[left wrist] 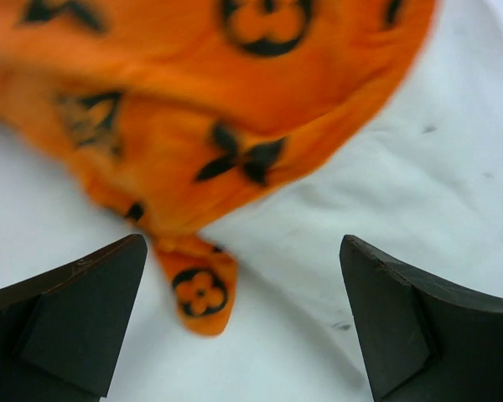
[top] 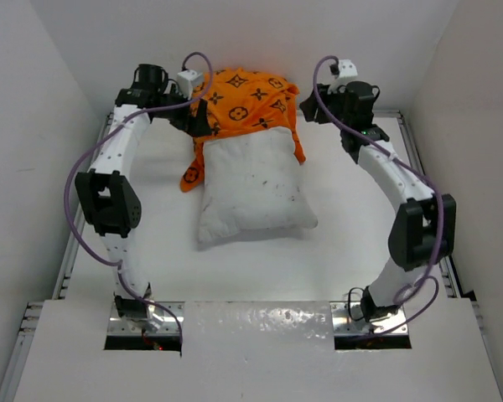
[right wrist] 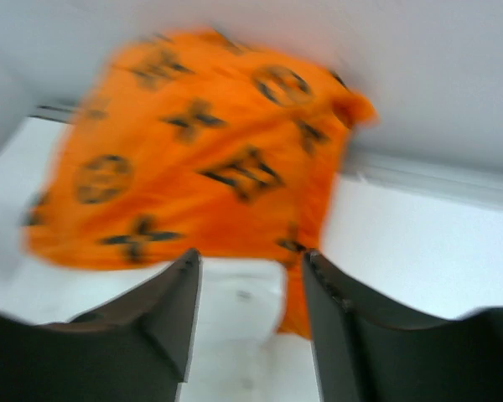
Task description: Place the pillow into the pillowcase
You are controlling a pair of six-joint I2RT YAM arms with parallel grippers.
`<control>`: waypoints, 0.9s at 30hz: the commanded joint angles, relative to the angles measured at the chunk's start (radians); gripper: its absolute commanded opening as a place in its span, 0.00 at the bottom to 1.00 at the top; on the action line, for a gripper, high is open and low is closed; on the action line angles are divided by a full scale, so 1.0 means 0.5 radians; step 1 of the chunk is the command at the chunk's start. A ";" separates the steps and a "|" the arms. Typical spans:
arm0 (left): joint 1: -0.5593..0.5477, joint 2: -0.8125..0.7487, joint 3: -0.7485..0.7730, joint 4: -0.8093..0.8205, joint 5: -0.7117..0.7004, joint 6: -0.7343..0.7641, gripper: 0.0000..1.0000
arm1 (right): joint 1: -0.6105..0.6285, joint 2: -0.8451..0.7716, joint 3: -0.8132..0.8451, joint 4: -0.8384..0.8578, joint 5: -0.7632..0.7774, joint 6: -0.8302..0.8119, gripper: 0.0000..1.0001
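Next, I close my left gripper on the flower-printed loose end [top: 191, 176] [left wrist: 201, 290] of the orange pillowcase's flap, which hangs down next to the white pillow.
The white pillow [top: 251, 188] lies mid-table, its far end under the orange pillowcase [top: 245, 99], which is bunched over that end with a flap hanging down the pillow's left side. My left gripper [top: 201, 117] is open and empty at the pillowcase's left edge. In the left wrist view, the gripper [left wrist: 241, 243] hovers over the pillow [left wrist: 386, 167] and an orange flap [left wrist: 197, 285]. My right gripper [top: 308, 107] is open and empty beside the pillowcase's right edge. In the blurred right wrist view, the gripper [right wrist: 251, 255] faces the pillowcase [right wrist: 201, 151], with the pillow [right wrist: 239, 301] below.
White walls enclose the table on the left, right and back, close behind the pillowcase. Metal rails [top: 75, 243] run along the table's sides. Both arm bases stand at the near edge.
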 commanded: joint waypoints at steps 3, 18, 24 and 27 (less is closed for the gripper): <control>0.180 -0.202 -0.348 0.232 -0.394 -0.218 0.98 | -0.164 0.414 0.114 -0.200 -0.110 0.059 0.64; 0.060 0.037 -1.005 0.653 -0.707 0.047 0.97 | -0.173 1.019 0.081 0.094 -0.457 -0.216 0.68; 0.033 0.200 -0.987 0.727 -0.643 -0.018 0.86 | -0.151 1.136 0.105 0.235 -0.506 -0.044 0.53; 0.017 0.179 -1.030 0.699 -0.511 0.043 0.43 | -0.145 1.163 0.151 0.196 -0.598 0.045 0.20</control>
